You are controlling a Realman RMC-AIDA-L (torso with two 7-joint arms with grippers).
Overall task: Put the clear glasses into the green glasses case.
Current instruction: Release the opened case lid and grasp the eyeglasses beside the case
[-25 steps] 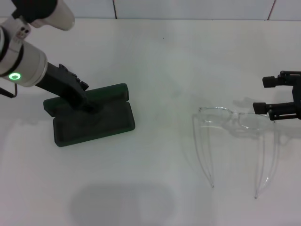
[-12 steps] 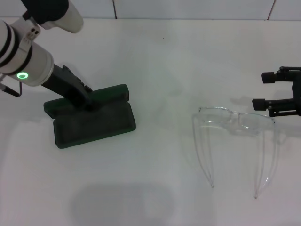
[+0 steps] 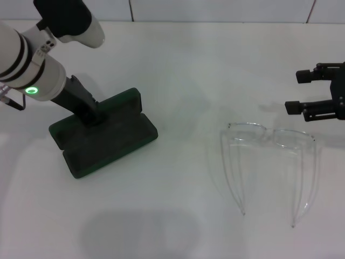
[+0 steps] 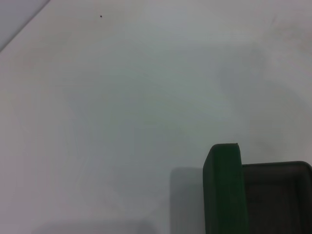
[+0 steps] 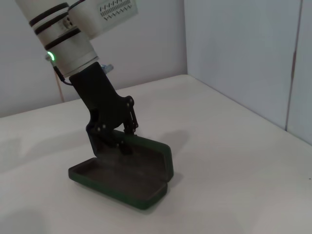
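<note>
I need to next close my right gripper on the bridge (image 3: 269,131) of the clear glasses, between the lenses.
The green glasses case (image 3: 110,141) lies open on the left of the white table, dark lining up, and also shows in the right wrist view (image 5: 131,178) and as a corner in the left wrist view (image 4: 222,190). My left gripper (image 3: 91,116) closes on the upper edge of the case's raised lid, touching it (image 5: 117,144). The clear glasses (image 3: 269,137) rest on the table at the right, temple arms unfolded toward the front edge. My right gripper (image 3: 298,90) hovers open just behind the frame's right end, with nothing in it.
The white table (image 3: 183,75) lies bare between the case and the glasses. A tiled wall edge (image 3: 215,11) runs along the back. In the right wrist view a wall and panel (image 5: 243,58) stand behind the table's far corner.
The case has swivelled, its left end coming toward the front, as my left arm shifted right. My right gripper has drawn back and slightly left, away from the glasses.
</note>
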